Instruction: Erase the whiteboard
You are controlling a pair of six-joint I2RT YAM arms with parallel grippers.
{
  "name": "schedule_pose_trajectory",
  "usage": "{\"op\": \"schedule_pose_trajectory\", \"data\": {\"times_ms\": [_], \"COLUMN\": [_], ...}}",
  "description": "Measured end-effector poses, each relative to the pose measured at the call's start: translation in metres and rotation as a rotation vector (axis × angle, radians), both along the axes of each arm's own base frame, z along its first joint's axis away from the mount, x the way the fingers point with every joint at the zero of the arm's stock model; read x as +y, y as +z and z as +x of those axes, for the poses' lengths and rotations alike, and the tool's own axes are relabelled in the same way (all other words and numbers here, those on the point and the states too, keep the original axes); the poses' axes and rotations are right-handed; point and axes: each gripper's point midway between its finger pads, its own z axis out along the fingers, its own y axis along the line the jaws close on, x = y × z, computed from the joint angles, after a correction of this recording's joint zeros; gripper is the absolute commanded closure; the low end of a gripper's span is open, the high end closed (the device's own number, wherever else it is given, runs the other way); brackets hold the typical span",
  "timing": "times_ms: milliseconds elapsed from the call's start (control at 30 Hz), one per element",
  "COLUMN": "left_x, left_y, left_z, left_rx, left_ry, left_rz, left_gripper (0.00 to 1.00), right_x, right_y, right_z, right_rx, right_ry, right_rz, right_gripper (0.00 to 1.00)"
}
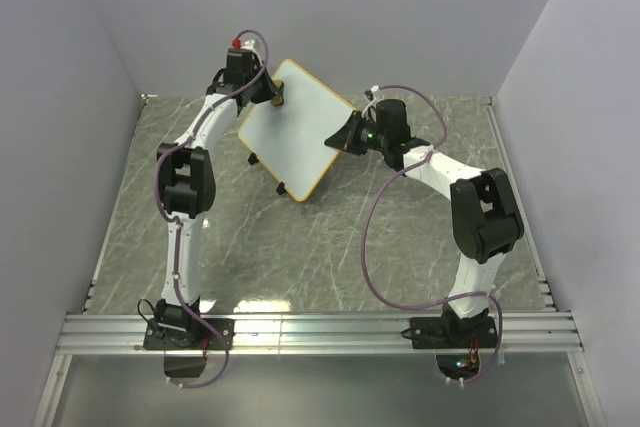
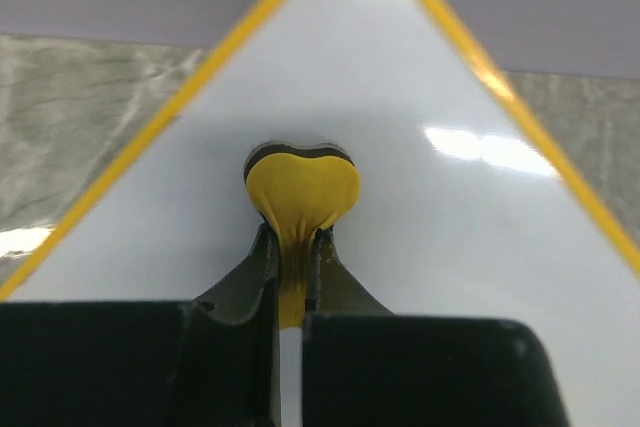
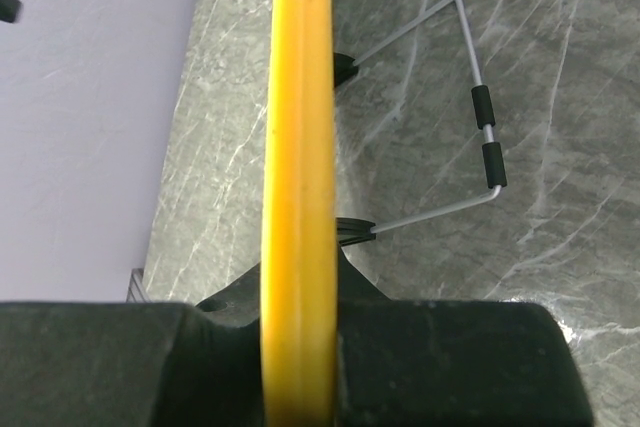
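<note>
My left gripper is going to set the eraser free on the grey marble table (image 1: 240, 197) beside the whiteboard's black clip feet.
The whiteboard (image 1: 295, 127), white with a thin orange-yellow frame, is held tilted above the table between both arms. My left gripper (image 1: 272, 90) is at its far top corner, shut on a small yellow-and-black eraser (image 2: 300, 185) that presses flat against the white face (image 2: 420, 107). No marks show on the board's face around the eraser. My right gripper (image 1: 345, 137) is at the board's right edge. In the right wrist view its jaws are shut on the yellow frame (image 3: 298, 97), seen edge-on. The left gripper (image 2: 295, 239) pinches the eraser's narrow middle.
A grey wire stand (image 3: 480, 117) with black sleeves sticks out from the board's back. Small black clip feet (image 1: 288, 189) hang at its lower edge. Below is the grey marble table (image 1: 330, 247), with walls at the back and sides and an aluminium rail (image 1: 320, 327) at the near edge.
</note>
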Motion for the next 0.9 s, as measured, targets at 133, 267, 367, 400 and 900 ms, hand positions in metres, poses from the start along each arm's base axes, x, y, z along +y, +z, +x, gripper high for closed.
{"op": "schedule_pose_trajectory", "data": {"times_ms": [133,267,367,400,900], "left_x": [-0.035,-0.059,-0.065,-0.065,0.072], "left_y": [0.024,0.041,0.050,0.050,0.071], "left_z": [-0.008,-0.020,-0.028,-0.032,-0.088], "left_rx": [-0.036,-0.054,-0.055,-0.046,0.049], "left_ry": [-0.080,-0.134,-0.158,-0.161,0.075], "left_rz": [-0.041,-0.069,-0.087,-0.094,-0.030], "left_gripper": [1.00,1.00,1.00,1.00,1.00], "right_x": [0.000,0.000,-0.001,-0.001,0.005], "right_y": [0.000,-0.001,-0.001,-0.002,-0.006], "right_z": [0.000,0.000,0.000,0.000,0.000], "right_rx": [0.000,-0.001,-0.012,-0.020,-0.108], "right_ry": [0.000,-0.001,0.005,0.008,0.025], "right_rz": [-0.001,-0.002,-0.008,-0.009,-0.014], "right_gripper": [1.00,1.00,1.00,1.00,1.00]}}
